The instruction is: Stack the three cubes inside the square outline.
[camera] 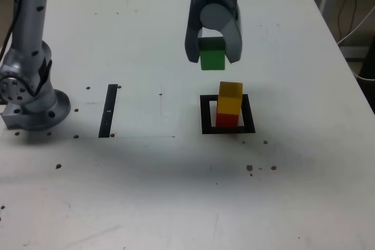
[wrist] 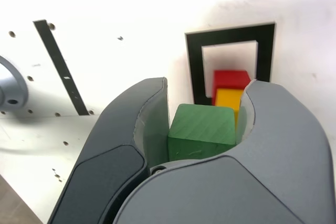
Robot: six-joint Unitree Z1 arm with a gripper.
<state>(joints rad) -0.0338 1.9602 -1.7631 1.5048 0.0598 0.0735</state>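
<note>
My gripper is going to release the green cube on top of the yellow cube (camera: pixel 234 83) (wrist: pixel 230 96), which rests on the red cube.
A yellow cube (camera: pixel 230 98) sits on a red cube (camera: pixel 227 120) inside the black square outline (camera: pixel 228 129), right of centre in the exterior view. My gripper (camera: pixel 212 58) hangs in the air behind and above that stack, shut on the green cube (camera: pixel 212 57). In the wrist view the green cube (wrist: pixel 201 130) is clamped between the grey fingers (wrist: pixel 136 129), with the yellow cube (wrist: pixel 228 99) and red cube (wrist: pixel 231 79) showing past it inside the square outline (wrist: pixel 195 61).
The arm's grey base (camera: pixel 29 95) stands at the exterior view's left. A narrow black strip (camera: pixel 109 109) lies between the base and the outline. Small dark holes dot the white table (camera: pixel 146 191). Cables hang past the table's far right edge.
</note>
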